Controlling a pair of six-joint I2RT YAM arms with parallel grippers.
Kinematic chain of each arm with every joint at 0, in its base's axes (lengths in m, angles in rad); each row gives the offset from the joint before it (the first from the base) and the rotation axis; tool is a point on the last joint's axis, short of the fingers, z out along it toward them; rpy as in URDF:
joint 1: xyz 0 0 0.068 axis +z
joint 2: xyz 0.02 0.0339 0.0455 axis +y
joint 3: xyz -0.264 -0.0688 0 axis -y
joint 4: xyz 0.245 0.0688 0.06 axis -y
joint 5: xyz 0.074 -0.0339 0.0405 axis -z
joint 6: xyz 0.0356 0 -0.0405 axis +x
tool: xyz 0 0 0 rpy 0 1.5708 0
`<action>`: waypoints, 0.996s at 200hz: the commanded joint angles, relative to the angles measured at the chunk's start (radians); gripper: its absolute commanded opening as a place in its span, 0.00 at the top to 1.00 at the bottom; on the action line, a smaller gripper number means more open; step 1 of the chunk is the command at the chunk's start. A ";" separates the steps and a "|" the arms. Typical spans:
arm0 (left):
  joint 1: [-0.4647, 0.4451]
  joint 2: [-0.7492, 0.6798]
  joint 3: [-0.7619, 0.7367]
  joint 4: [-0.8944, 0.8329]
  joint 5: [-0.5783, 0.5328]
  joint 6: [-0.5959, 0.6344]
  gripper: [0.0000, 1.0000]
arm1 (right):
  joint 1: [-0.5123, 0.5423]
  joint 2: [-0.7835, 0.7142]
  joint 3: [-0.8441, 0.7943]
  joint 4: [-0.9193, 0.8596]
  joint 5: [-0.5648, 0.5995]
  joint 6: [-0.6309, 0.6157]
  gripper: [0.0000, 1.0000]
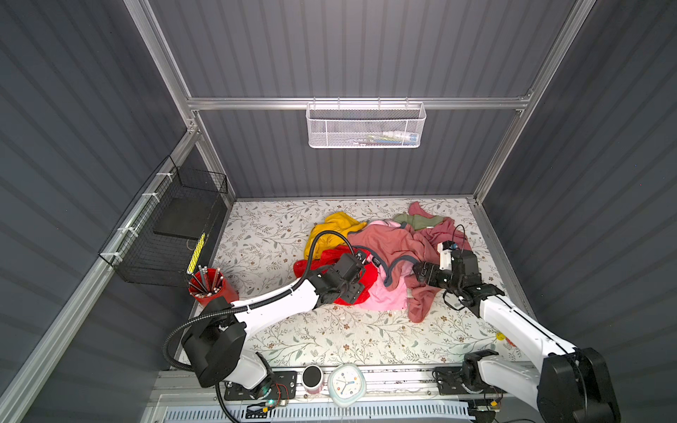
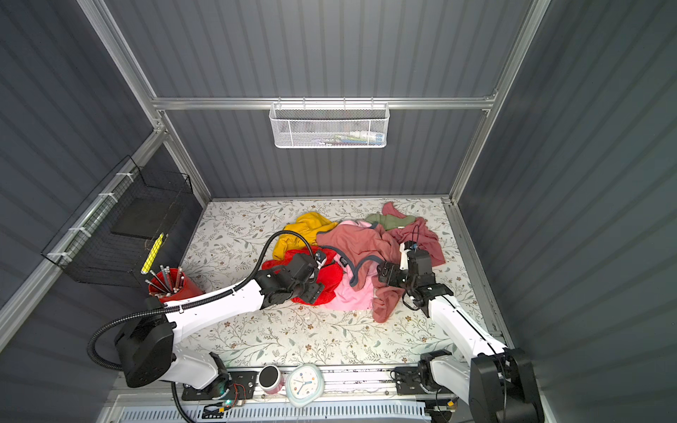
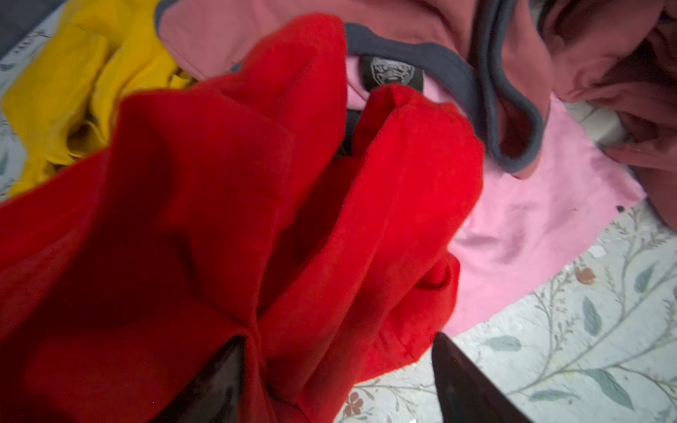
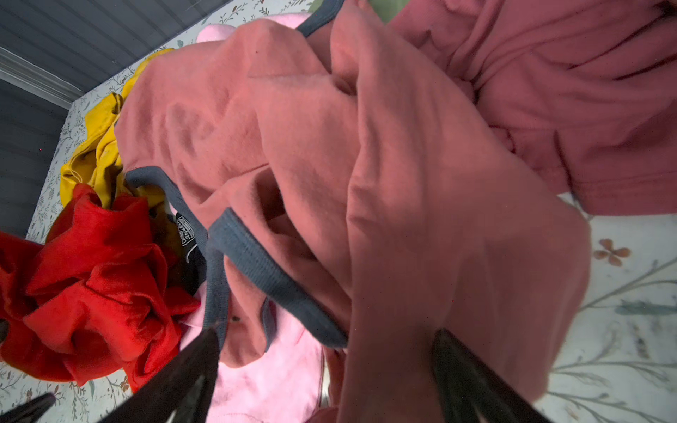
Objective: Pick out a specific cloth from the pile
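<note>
The red cloth hangs loose over my left gripper's finger, so I should move toward the light pink garment and pinch the cloth's thick fold (image 3: 349, 310) before lifting it.
The cloth (image 1: 368, 276) (image 2: 328, 278) is bright red and lies crumpled at the near left side of the pile. My left gripper (image 1: 366, 258) (image 3: 339, 381) stands open low over it. Folds of the cloth (image 3: 219, 201) lie loose between the jaws and drape over one finger (image 3: 212, 381). The pile holds a yellow shirt (image 1: 329, 227), a dusty-rose garment (image 1: 388, 241), a light pink garment (image 1: 388, 296) and an olive piece (image 1: 417, 219). My right gripper (image 1: 415, 273) (image 4: 328, 377) is open over the dusty-rose garment (image 4: 403, 219), with a fold between its jaws.
A red cup of pencils (image 1: 210, 287) stands at the table's left edge, below a black wire basket (image 1: 168, 227). A white mesh basket (image 1: 366, 126) hangs on the back wall. A clock (image 1: 346, 382) and a small cup (image 1: 312, 377) sit on the front rail. The floral table cover (image 1: 329, 337) shows in front of the pile.
</note>
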 commanded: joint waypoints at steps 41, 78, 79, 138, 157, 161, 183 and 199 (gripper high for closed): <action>-0.007 0.111 0.021 0.004 0.209 0.130 0.20 | 0.013 0.036 0.040 -0.030 0.021 -0.012 0.10; -0.008 0.200 0.062 -0.006 0.071 0.073 0.22 | 0.013 0.032 0.043 -0.041 0.025 -0.018 0.10; -0.008 0.203 0.064 -0.007 0.068 0.071 0.22 | 0.013 0.032 0.044 -0.041 0.026 -0.017 0.10; -0.007 0.213 0.047 0.035 -0.028 0.038 0.32 | 0.014 0.024 0.043 -0.055 0.038 -0.028 0.10; -0.007 0.218 0.049 0.034 -0.047 0.039 0.39 | 0.015 0.024 0.043 -0.054 0.039 -0.029 0.10; -0.008 0.219 0.048 0.035 -0.050 0.038 0.42 | 0.014 0.024 0.044 -0.054 0.040 -0.029 0.10; -0.007 0.220 0.044 0.046 -0.072 0.037 0.46 | 0.013 0.025 0.044 -0.055 0.043 -0.032 0.10; -0.006 0.225 0.048 0.046 -0.093 0.034 0.33 | 0.013 0.024 0.045 -0.057 0.042 -0.035 0.10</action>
